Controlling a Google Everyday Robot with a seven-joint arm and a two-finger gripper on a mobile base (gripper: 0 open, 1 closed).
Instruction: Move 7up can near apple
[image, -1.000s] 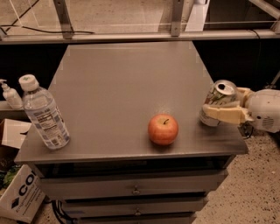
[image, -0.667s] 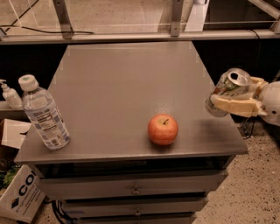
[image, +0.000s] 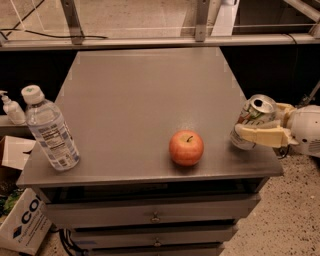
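I will release the 7up can on the grey table (image: 232, 160), between the apple and the table's nearest front corner.
The 7up can (image: 251, 120), silvery-white with green marks and a silver top, is at the table's right edge, tilted. My gripper (image: 246, 129) comes in from the right and is shut on it; one cream finger (image: 261, 135) wraps across the can's front. I cannot tell whether the can's base touches the tabletop. The red-orange apple (image: 186, 147) with a short dark stem sits near the table's front edge, about one can-width left of the can and apart from it.
A clear plastic water bottle (image: 50, 130) stands at the grey table's (image: 145, 95) front left corner. Drawers (image: 155, 216) are below the tabletop. A pump bottle (image: 11, 108) and cardboard boxes (image: 22, 225) are off to the left.
The gripper lifted the can up and to the right, then brought it back down and left, closer to the apple. The apple and bottle have not moved.
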